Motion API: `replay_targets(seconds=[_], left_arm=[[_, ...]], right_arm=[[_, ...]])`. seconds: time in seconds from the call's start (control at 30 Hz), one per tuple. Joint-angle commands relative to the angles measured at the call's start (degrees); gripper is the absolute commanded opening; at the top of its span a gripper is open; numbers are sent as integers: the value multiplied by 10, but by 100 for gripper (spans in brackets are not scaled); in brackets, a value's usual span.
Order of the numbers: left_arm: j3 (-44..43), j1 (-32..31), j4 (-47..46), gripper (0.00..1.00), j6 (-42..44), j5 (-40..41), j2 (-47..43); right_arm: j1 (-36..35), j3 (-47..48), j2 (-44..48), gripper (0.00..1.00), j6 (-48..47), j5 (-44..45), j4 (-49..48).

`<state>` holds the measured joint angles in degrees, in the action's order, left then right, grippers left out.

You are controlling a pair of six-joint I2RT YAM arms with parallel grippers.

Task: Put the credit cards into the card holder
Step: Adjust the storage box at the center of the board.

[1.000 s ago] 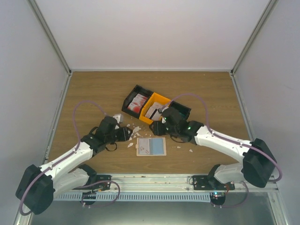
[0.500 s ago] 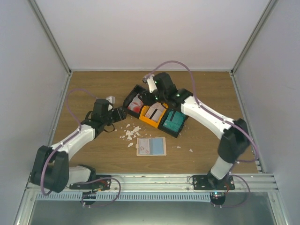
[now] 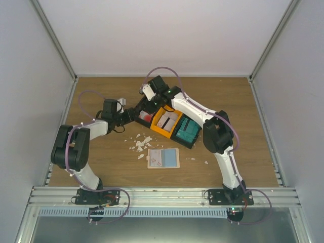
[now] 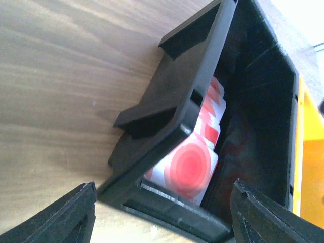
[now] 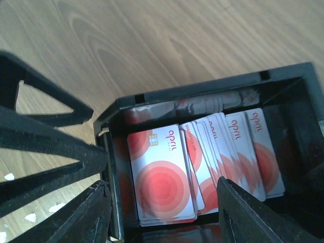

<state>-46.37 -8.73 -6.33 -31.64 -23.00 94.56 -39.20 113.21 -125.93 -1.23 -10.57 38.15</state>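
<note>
The fingers of my right gripper need to close on the near edge [image 3: 145, 120] [image 5: 134, 190] of the front red-circled credit card, at the end of the black bin beside my left gripper.
White credit cards with red circles [image 5: 162, 177] lie stacked and fanned in the black end bin of the tray [image 3: 147, 114]. They also show in the left wrist view [image 4: 190, 167]. My right gripper [image 5: 162, 223] hangs open just above them, a finger at each side, holding nothing. It shows over that bin in the top view [image 3: 148, 100]. My left gripper [image 4: 162, 223] is open and empty, its fingers straddling the bin's near corner [image 3: 132, 115]. The card holder [image 3: 163, 158] lies open and flat on the table, nearer the arm bases, apart from both grippers.
The three-bin tray has an orange middle bin [image 3: 167, 120] with pale cards and an end bin with teal cards [image 3: 186, 130]. White scraps [image 3: 140, 143] are scattered between the tray and the card holder. The left gripper's black fingers [image 5: 45, 126] crowd the bin's left wall.
My right arm has swung from the orange bin out to the black end bin. My left arm has reached forward from near the scraps to the tray's left end.
</note>
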Motion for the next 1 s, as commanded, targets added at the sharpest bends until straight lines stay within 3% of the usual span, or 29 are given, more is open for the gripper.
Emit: replay_targets(seconds=[0.0,0.13,0.33,0.5,0.63,0.97], left_arm=[[-42,11,-86,73,29,-45,37],[-64,12,-106,71,43,-45,61],[-102,12,-96,63,94,-71,112],[-106,10,-123,46,115,-120,120],[-113,-1,-127,37,120,-148,128],[-109,-54,-163,33,86,-216,138]], right_arm=[[11,36,-33,58,-19,-14,27],[31,48,-58,58,3,-50,26],[39,43,-74,58,11,-38,30],[59,31,-81,57,11,-29,70],[68,0,-64,57,11,-15,82],[70,-74,8,57,-5,21,108]])
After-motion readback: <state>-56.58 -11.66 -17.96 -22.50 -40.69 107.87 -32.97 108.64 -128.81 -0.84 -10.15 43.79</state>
